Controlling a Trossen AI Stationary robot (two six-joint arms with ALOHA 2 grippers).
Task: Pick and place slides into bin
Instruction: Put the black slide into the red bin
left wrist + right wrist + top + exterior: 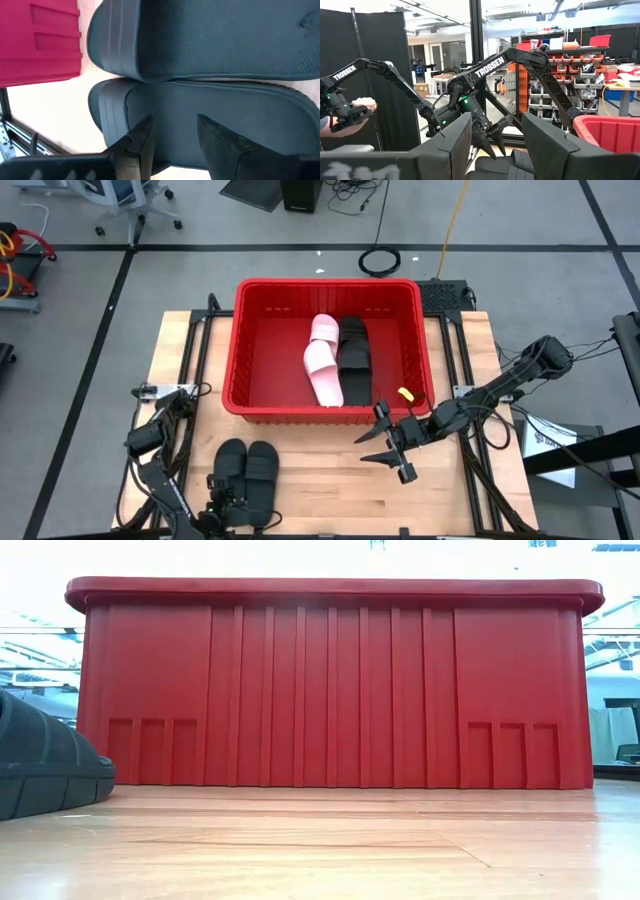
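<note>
The black slide lies beneath my left gripper. It will close on the strap's back edge (219, 477) (129, 125) of that slide, on the side away from the neighbouring slide.
Two black slides (247, 470) lie side by side, soles down, on the table's near left; one shows at the low view's left edge (40, 765). My left gripper (175, 135) is open and points steeply down just over the footbed of the left-hand slide (200, 115), behind its strap. It also shows in the high view (232, 502). Two pink slides, one overlapping the other, and a black slide (353, 358) lie in the red bin (240, 340). My right gripper (393, 448) hangs open above the table by the bin's near right corner, holding nothing.
The bin (330, 680) fills the far middle of the table. Bare wood lies between the black slides and my right gripper. Black rails run along the table's left and right sides. Beyond the table, a person's hand (364, 105) holds another arm's handle.
</note>
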